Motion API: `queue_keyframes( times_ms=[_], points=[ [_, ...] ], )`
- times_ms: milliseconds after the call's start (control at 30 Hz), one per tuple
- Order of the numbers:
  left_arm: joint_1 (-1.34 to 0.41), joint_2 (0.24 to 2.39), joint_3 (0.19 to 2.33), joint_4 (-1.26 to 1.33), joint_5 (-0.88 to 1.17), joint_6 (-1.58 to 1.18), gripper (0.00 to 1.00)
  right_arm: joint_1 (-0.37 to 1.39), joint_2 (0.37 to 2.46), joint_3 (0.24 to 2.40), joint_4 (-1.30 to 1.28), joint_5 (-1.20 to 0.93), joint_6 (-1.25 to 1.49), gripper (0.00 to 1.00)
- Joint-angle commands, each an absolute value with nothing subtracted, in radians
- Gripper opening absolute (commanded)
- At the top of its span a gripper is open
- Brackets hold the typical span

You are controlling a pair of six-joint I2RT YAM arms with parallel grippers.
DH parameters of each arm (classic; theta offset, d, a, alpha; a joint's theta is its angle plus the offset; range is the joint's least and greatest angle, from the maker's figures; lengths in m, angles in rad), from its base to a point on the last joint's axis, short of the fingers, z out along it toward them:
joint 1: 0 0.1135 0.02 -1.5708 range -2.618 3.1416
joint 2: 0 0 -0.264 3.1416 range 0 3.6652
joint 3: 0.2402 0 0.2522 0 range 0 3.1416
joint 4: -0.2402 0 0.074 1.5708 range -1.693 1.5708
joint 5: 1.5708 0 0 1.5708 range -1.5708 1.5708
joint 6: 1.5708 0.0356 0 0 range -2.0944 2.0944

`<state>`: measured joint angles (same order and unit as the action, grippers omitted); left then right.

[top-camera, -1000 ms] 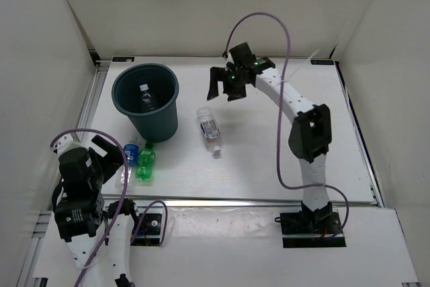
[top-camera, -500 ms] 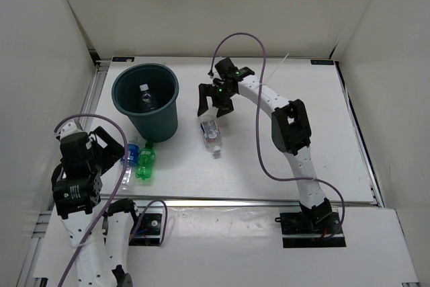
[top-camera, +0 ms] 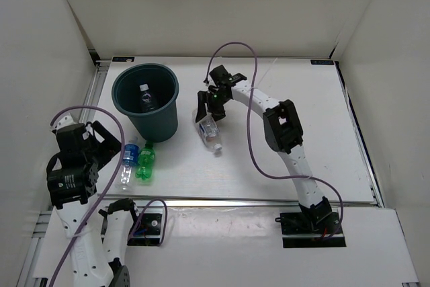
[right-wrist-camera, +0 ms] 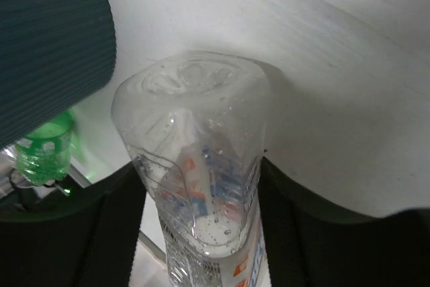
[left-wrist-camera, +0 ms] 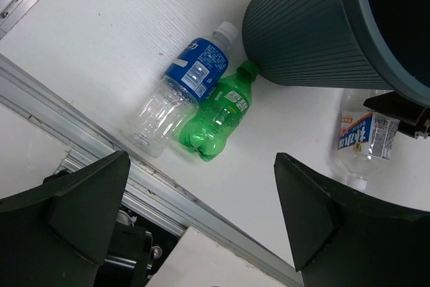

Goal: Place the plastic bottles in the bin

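Observation:
The robot's left gripper will close on the clear lower body (top-camera: 127,168) (left-wrist-camera: 169,103) of the blue-label bottle, just below the bottle's label.
A clear bottle (top-camera: 210,130) with a white, red and blue label lies on the table right of the bin (top-camera: 153,122). My right gripper (top-camera: 207,113) is down over its base end. In the right wrist view both fingers press the sides of this bottle (right-wrist-camera: 198,139), so the gripper (right-wrist-camera: 201,193) is shut on it. Another clear bottle (top-camera: 145,97) lies inside the bin. A blue-label bottle (left-wrist-camera: 188,82) and a green bottle (left-wrist-camera: 218,115) lie side by side in front of the bin (left-wrist-camera: 302,31). My left gripper (left-wrist-camera: 201,193) hangs open above and nearer than them, holding nothing.
A metal rail (left-wrist-camera: 101,159) runs along the table's near edge, just in front of the two bottles. White walls enclose the table on the left, back and right. The right arm's purple cable (top-camera: 252,99) loops above the table's middle.
My right gripper has moved left and down from beside the bin onto the clear bottle and closed on it. The left arm has shifted a little; its gripper stays open.

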<state>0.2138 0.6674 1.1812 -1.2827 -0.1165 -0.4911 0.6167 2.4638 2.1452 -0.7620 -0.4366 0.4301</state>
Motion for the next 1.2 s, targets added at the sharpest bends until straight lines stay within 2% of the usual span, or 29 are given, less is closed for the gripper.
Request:
queue_keyframes(
  times_ms=[0, 133, 200, 333, 500, 600, 667, 767, 900, 1167],
  points=[
    [0.212, 0.683, 1.227, -1.33, -0.127, -0.544, 1.0, 0.594, 2.471, 2.16, -0.762, -0.424, 0.437, 0.58],
    [0.212, 0.673, 1.227, -1.341, -0.106, -0.554, 1.0, 0.554, 2.424, 2.184, -0.784, -0.352, 0.437, 0.3],
    [0.212, 0.664, 1.227, -1.331, -0.095, -0.554, 1.0, 0.534, 2.389, 2.184, -0.795, -0.324, 0.428, 0.21],
    [0.212, 0.629, 1.177, -1.243, -0.039, -0.503, 1.0, 0.514, 2.251, 2.241, -0.805, -0.295, 0.445, 0.1],
    [0.106, 0.655, 1.258, -1.243, -0.103, -0.477, 1.0, 0.514, 2.042, 2.243, -0.697, -0.348, 0.583, 0.06],
    [0.043, 0.666, 1.279, -1.233, -0.176, -0.454, 1.0, 0.523, 1.993, 2.243, -0.554, -0.371, 0.69, 0.06],
    [0.025, 0.666, 1.289, -1.233, -0.187, -0.454, 1.0, 0.537, 1.993, 2.316, -0.473, -0.383, 0.73, 0.05],
    [-0.014, 0.655, 1.299, -1.27, -0.187, -0.454, 1.0, 0.584, 2.068, 2.429, -0.351, -0.393, 0.794, 0.05],
    [-0.05, 0.655, 1.334, -1.342, -0.21, -0.434, 1.0, 0.658, 2.121, 2.45, -0.143, -0.358, 0.831, 0.05],
    [-0.123, 0.675, 1.394, -1.428, -0.201, -0.407, 1.0, 0.828, 2.27, 2.5, 0.074, -0.109, 0.562, 0.09]
  ],
)
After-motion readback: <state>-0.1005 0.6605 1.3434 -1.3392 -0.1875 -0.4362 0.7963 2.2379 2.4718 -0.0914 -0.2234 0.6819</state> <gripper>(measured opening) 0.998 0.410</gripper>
